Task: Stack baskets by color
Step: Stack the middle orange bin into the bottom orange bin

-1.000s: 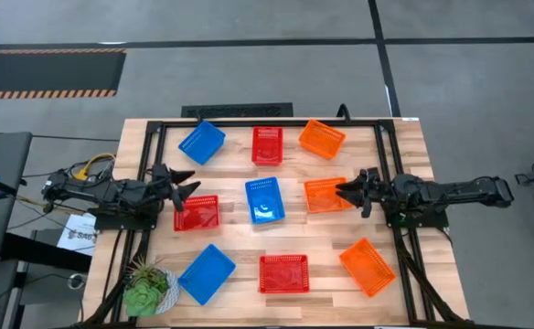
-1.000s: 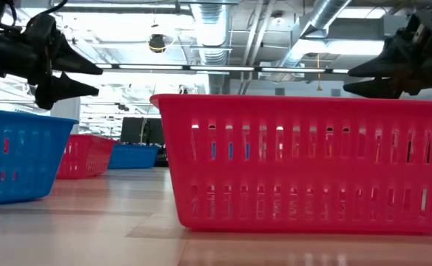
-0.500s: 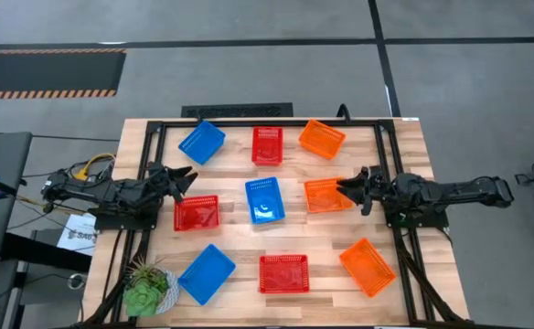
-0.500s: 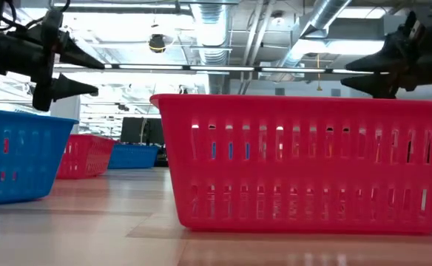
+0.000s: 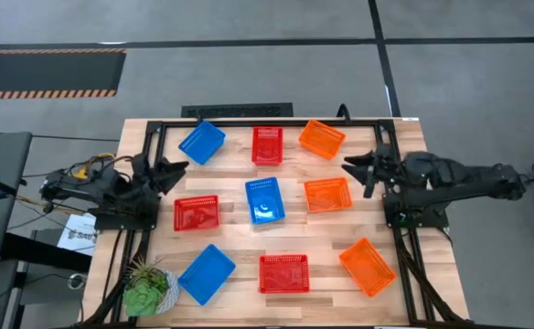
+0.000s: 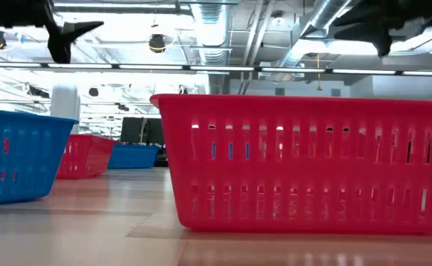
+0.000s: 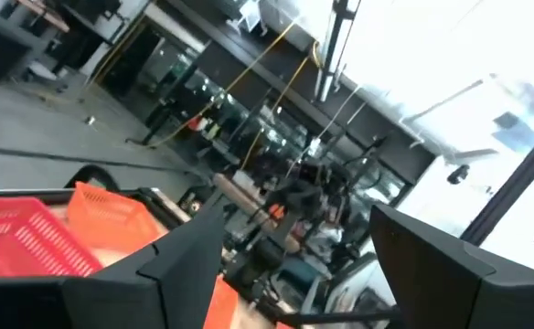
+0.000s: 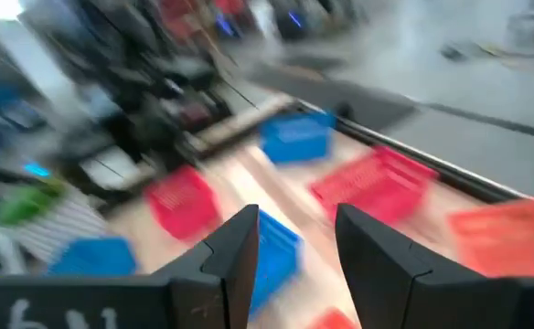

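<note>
The robot's right gripper will close on the middle orange basket's rim on the side nearest the right arm's base, close to a corner that faces away from the middle blue basket.
Nine baskets rest with their bottoms on the wooden table [image 5: 404,137], in three rows. The far row holds a blue basket [image 5: 201,142], a red one [image 5: 267,144] and an orange one [image 5: 322,138]. The middle row has red [image 5: 197,212], blue [image 5: 264,200] and orange [image 5: 327,195]. The near row has blue [image 5: 206,273], red [image 5: 283,273] and orange [image 5: 368,267]. My left gripper [image 5: 177,171] [image 7: 294,219] hangs open above the table's left side. My right gripper [image 5: 351,164] [image 8: 296,219] hangs open above the right side, beyond the middle orange basket. Both hold nothing.
A green potted plant [image 5: 146,291] stands at the table's near left corner. A black frame [image 5: 249,122] runs along the far edge and both sides. Bare wood shows between the rows of baskets. In the low view both grippers sit high, well above the basket rims.
Both grippers have risen well clear of the baskets, by about the same amount. The left gripper has tipped its fingers upward. The right gripper has come off the spot over the middle orange basket. The baskets have kept still.
</note>
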Available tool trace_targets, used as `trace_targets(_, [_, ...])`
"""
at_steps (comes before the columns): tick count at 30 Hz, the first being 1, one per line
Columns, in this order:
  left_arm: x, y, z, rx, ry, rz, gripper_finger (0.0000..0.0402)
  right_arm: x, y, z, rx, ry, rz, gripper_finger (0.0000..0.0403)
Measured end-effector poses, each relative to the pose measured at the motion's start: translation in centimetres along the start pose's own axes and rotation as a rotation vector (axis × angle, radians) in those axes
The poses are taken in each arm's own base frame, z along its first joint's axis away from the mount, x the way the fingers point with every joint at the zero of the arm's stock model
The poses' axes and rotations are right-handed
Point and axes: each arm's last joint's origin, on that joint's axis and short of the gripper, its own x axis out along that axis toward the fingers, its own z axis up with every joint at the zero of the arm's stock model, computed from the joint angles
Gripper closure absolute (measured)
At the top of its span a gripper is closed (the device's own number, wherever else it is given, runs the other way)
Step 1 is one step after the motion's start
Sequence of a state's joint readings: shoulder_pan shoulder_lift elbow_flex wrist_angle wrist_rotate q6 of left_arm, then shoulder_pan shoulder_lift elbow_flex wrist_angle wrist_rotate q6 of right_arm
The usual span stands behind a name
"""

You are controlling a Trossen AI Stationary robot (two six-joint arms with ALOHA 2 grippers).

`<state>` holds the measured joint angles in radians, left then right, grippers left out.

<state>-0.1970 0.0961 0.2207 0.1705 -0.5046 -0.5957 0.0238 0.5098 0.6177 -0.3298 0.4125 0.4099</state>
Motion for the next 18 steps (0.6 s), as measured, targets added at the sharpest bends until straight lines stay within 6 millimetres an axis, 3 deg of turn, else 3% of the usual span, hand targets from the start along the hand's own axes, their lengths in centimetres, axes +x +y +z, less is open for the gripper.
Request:
trace_targets(5, [0.6, -1.9, 2.2, 0.029, 0.156, 0.11, 0.0139, 1.2, 2.0, 3.5, -0.093, 0.236, -0.145, 0.023])
trace_targets(10, [1.4, -3.8, 4.2, 0.075, 0.353, 0.243, 0.0139, 3.1, 3.8, 5.7, -0.157, 0.405, -0.228, 0.023])
trace_targets(13, [2.0, -4.8, 5.0, 0.113, 0.434, 0.31, 0.0139, 4.1, 4.4, 6.0, -0.164, 0.498, -0.284, 0.023])
trace_targets(18, [3.1, -5.9, 5.3, 0.16, 0.537, 0.352, 0.0139, 5.0, 4.3, 4.6, -0.058, 0.667, -0.44, 0.023])
